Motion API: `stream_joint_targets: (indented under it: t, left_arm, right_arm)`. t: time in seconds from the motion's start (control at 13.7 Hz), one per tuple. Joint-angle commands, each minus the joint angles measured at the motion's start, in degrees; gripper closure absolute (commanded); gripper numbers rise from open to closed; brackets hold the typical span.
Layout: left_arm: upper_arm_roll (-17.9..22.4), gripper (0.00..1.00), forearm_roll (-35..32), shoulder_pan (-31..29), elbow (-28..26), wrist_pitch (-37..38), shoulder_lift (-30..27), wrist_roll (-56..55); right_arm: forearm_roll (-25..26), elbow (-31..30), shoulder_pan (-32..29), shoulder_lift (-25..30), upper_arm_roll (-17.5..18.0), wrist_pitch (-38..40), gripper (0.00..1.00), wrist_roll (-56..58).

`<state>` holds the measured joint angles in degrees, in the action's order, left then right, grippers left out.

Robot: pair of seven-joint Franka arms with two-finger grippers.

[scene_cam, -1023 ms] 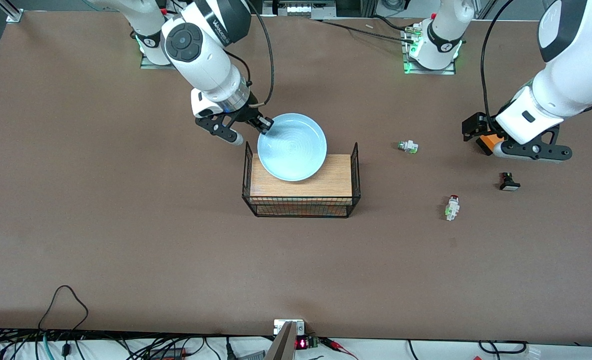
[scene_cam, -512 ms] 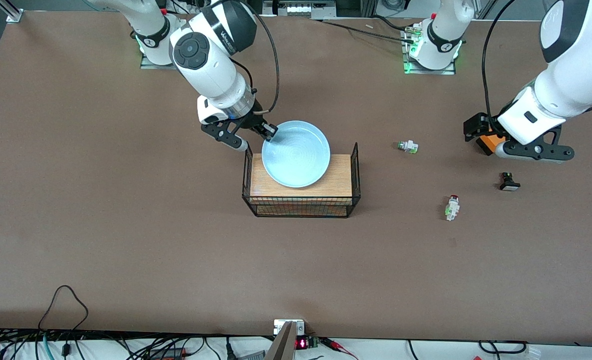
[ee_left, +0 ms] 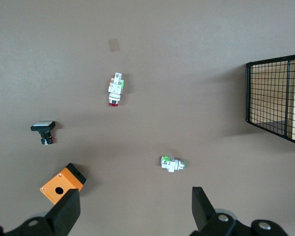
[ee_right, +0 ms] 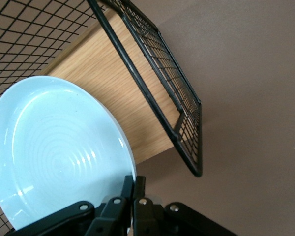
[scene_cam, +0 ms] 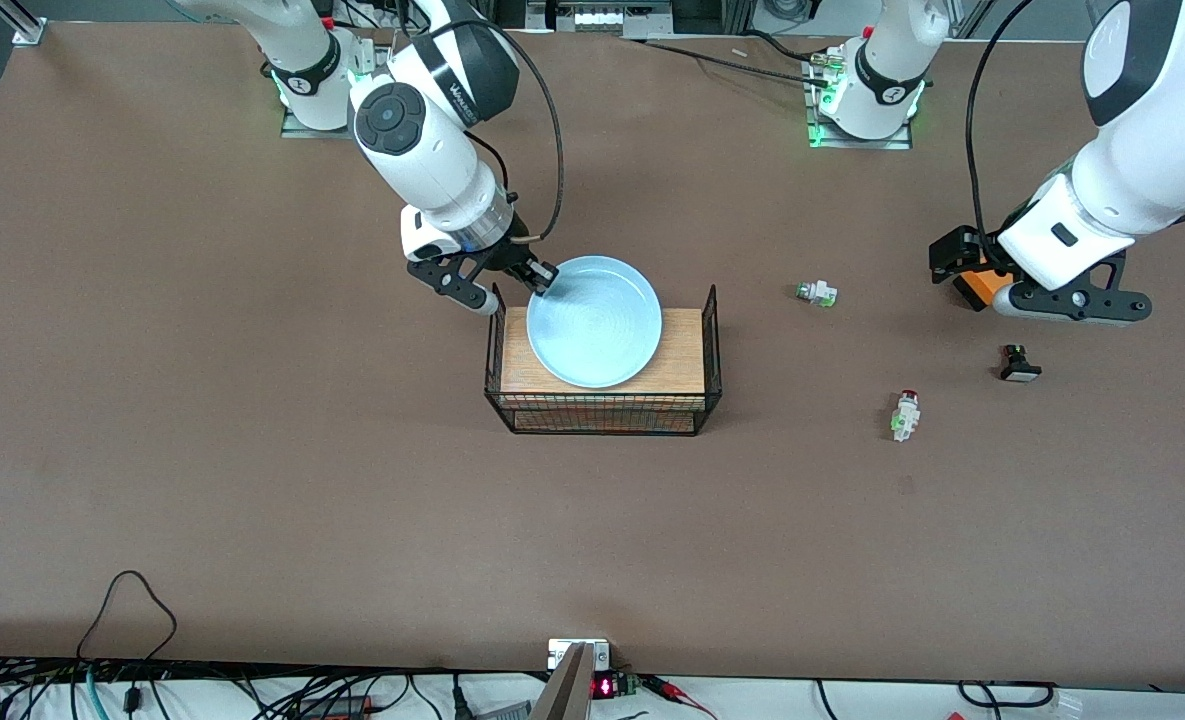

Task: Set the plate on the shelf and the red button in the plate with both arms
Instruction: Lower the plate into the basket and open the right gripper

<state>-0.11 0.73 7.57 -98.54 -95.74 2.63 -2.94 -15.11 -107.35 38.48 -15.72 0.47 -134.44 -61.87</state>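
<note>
Next, my right gripper sets the pale-blue plate down on the rack's wooden bottom (scene_cam: 599,342) (ee_right: 53,146), midway between the rack's wire ends.
The pale-blue plate (scene_cam: 594,320) hangs over the wooden bottom of a black wire rack (scene_cam: 710,340), its rim toward the robots' bases overhanging the rack. My right gripper (scene_cam: 542,278) is shut on that rim; the right wrist view shows the plate (ee_right: 54,152) pinched in the closed right gripper (ee_right: 133,184). The red button (scene_cam: 905,414) lies on the table toward the left arm's end, and shows in the left wrist view (ee_left: 116,89). My left gripper (scene_cam: 952,262) is open and empty above the table there, with an orange block (scene_cam: 974,288) beside it.
A white part with a green cap (scene_cam: 817,293) lies between the rack and the left gripper. A black part with a white cap (scene_cam: 1019,363) lies nearer the front camera than the left gripper. The rack's wire end walls (ee_right: 152,59) stand above its wooden bottom (ee_right: 118,98).
My right gripper has carried the plate toward the front camera, farther over the rack's wooden bottom. The left arm has barely moved.
</note>
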Motion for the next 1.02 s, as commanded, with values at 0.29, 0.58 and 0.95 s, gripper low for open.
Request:
stream_joint_targets:
  t: [0.29,0.58,0.95]
  left_arm:
    - [-0.1,0.0,1.2,-0.4,2.0,1.4,0.8,0.7]
    - [-0.1,0.0,1.2,-0.4,2.0,1.4,0.8,0.7]
    - [-0.1,0.0,1.2,-0.4,2.0,1.4,0.8,0.7]
  right_arm:
    - [1.0,0.6,0.5,-2.1,-0.7,-3.6,1.0,-0.4]
    - [1.0,0.6,0.7,-3.3,-1.1,-5.0,1.0,-0.3]
    - [0.9,0.7,0.7,-3.4,-1.2,-5.0,1.0,-0.4]
